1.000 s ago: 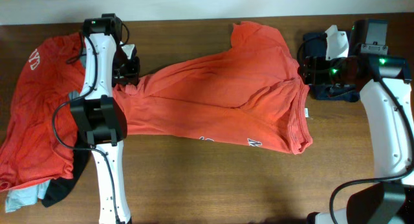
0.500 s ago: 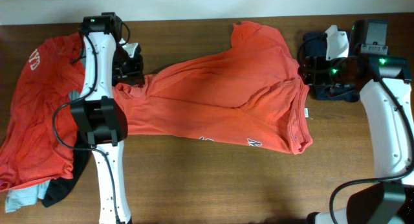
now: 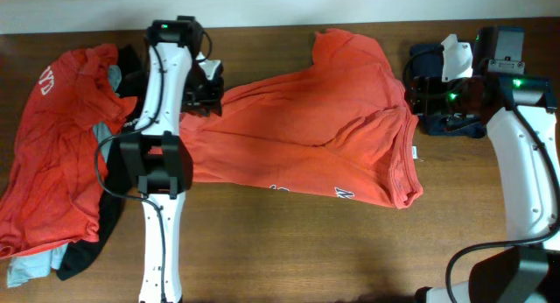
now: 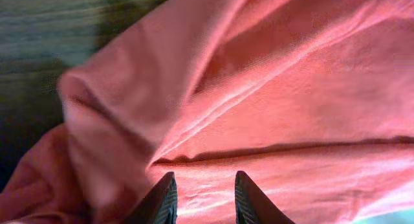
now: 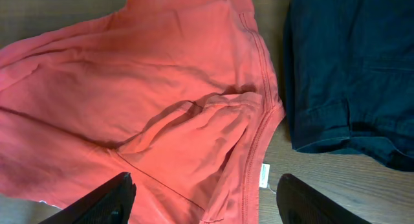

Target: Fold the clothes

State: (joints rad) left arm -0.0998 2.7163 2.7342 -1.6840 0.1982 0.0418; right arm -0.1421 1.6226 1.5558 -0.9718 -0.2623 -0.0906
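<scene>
The end of the T-shirt is bunched up under my left gripper, so I should pinch the crumpled cloth (image 4: 81, 91) and pull it toward the back edge of the table before folding.
An orange-red T-shirt (image 3: 306, 128) lies spread across the middle of the table, with white lettering at its front edge. My left gripper (image 3: 203, 88) hovers over its left end. In the left wrist view the left gripper (image 4: 204, 180) is open, with wrinkled orange cloth (image 4: 272, 88) between and beyond the fingers. My right gripper (image 3: 437, 97) is wide open and empty above the shirt's right edge (image 5: 194, 120). A dark navy garment (image 5: 349, 68) lies beside it. A second orange-red shirt (image 3: 52, 154) is heaped at the left over a black garment (image 3: 96, 242) and a pale grey-blue one (image 3: 26, 270).
The left arm's white links (image 3: 157, 163) cross the spread shirt's left end. Bare wooden table (image 3: 306, 250) shows in front of the shirts. The table's back edge (image 3: 262, 27) runs just behind the garments.
My left arm has swung to the right, from the shirt's left tip to further over the shirt. More black and grey cloth shows at the back left. The right arm has not moved.
</scene>
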